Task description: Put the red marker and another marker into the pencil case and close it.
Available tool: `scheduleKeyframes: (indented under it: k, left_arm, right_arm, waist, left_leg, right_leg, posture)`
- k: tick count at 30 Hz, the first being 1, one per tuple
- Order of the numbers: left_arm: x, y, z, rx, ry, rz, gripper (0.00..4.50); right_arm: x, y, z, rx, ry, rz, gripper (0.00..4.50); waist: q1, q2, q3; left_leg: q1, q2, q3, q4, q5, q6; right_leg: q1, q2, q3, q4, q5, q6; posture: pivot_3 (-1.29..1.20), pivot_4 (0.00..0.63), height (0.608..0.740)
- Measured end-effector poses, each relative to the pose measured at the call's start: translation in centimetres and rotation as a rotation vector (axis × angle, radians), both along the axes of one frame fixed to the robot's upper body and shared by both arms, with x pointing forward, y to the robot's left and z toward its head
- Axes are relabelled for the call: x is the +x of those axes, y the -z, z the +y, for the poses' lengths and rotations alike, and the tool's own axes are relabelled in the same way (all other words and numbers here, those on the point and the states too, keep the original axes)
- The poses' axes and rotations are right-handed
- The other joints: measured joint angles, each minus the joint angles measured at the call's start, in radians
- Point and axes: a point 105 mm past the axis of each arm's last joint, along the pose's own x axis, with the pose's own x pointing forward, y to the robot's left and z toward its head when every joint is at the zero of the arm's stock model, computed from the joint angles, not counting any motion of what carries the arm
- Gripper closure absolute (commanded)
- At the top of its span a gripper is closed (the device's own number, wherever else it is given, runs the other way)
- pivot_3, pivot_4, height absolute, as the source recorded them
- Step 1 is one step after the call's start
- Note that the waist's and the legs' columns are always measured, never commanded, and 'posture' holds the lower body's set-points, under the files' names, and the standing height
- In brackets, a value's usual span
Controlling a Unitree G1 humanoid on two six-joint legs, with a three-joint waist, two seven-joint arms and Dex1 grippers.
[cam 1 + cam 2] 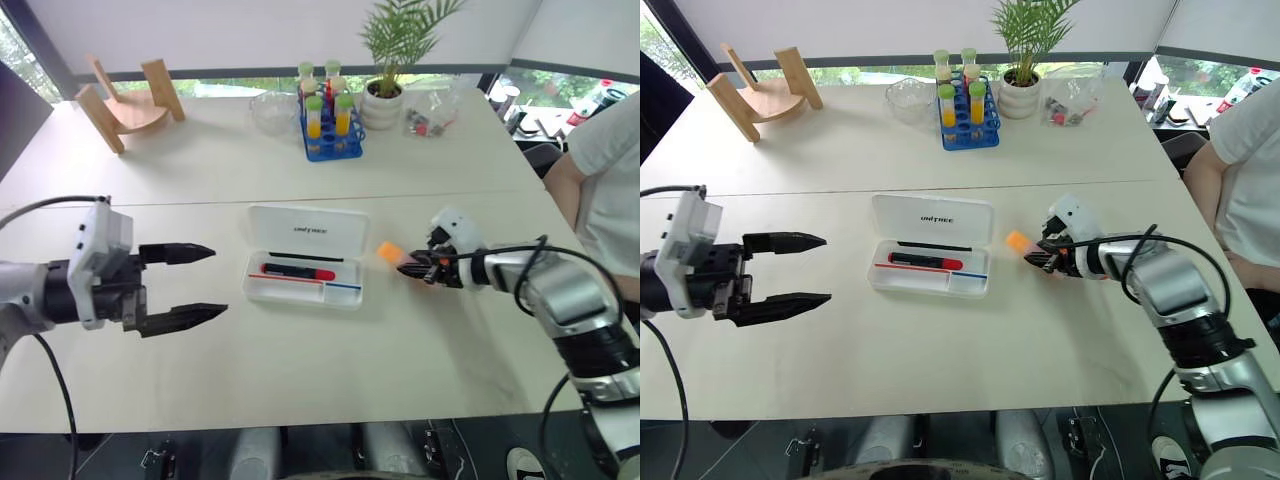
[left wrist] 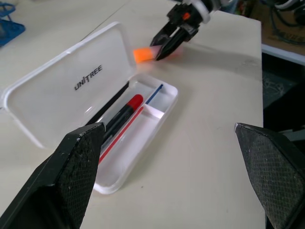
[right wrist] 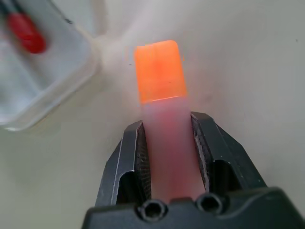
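The robot's right gripper should release the pale pink marker in the pencil case's tray, on the near side of the red marker [image 1: 285, 288].
The white pencil case [image 1: 308, 229] lies open mid-table, its lid folded back. In its tray rests the red marker [image 1: 298, 272], beside a thin red pen and a thin blue pen. To the right of the case, my right gripper [image 1: 418, 266] is shut on the pale pink marker [image 3: 164, 143]. That marker's orange cap [image 1: 389, 252] points toward the case and sits low over the table. My left gripper [image 1: 218, 281] hangs open and holds nothing, to the left of the case. The left wrist view looks across the case lid [image 2: 57, 95] to the red marker [image 2: 125, 112] and the right gripper [image 2: 167, 47].
At the back of the table stand a blue rack of tubes [image 1: 332, 125], a potted plant [image 1: 385, 95], a glass bowl [image 1: 272, 108], a clear bag of small parts [image 1: 430, 120] and a wooden stand [image 1: 125, 100]. A person [image 1: 605, 170] sits at the right edge.
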Motion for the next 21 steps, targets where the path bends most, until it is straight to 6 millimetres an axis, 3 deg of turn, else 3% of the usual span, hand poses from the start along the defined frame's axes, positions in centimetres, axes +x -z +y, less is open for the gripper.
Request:
scheduleKeyframes:
  k: [3,6,10,14,21]
  left_arm:
    - [0.1,-0.2,0.3,0.005,-0.005,-0.003,0.00]
    - [0.2,-0.3,0.6,0.021,-0.004,-0.014,0.00]
    - [0.1,0.2,0.7,0.075,0.032,0.000,0.00]
    - [-0.2,0.4,0.7,0.085,0.056,0.000,0.00]
    - [-0.6,0.2,-0.1,0.079,0.087,-0.017,0.00]
  right_arm:
    - [-2.7,-3.2,2.0,0.041,-0.185,-0.030,3.66]
    - [-4.6,-4.1,5.5,0.080,-0.358,-0.050,3.66]
    - [-4.3,-2.4,10.3,0.143,-0.434,-0.033,3.66]
    - [-2.4,-0.6,13.4,0.132,-0.415,-0.027,3.66]
    - [-1.6,0.5,17.2,0.121,-0.466,-0.005,3.66]
  waist:
    - [-0.001,-0.001,0.000]
    - [-0.011,-0.001,0.000]
    - [-0.023,-0.002,0.001]
    - [-0.026,-0.003,0.001]
    - [-0.029,-0.003,0.001]
  left_leg:
    - [0.001,0.001,-0.001,0.000,0.000,0.000]
    - [0.002,0.001,0.000,0.000,0.000,0.000]
    - [0.001,0.001,0.000,0.000,0.000,0.000]
    - [0.000,0.000,0.000,0.000,0.000,-0.001]
    - [-0.001,0.000,0.000,-0.001,0.000,-0.001]
  right_leg:
    - [0.001,0.001,-0.001,0.000,0.000,0.000]
    - [0.001,0.001,0.000,0.000,0.000,0.000]
    - [0.000,0.001,0.000,0.001,0.000,0.000]
    - [-0.001,0.000,0.000,0.001,0.000,0.000]
    - [-0.003,0.000,0.000,0.001,0.000,0.000]
  posture:
    - [0.00,0.150,0.740]
    - [0.00,0.150,0.740]
    - [0.00,0.150,0.740]
    - [0.00,0.150,0.740]
    - [0.00,0.150,0.740]
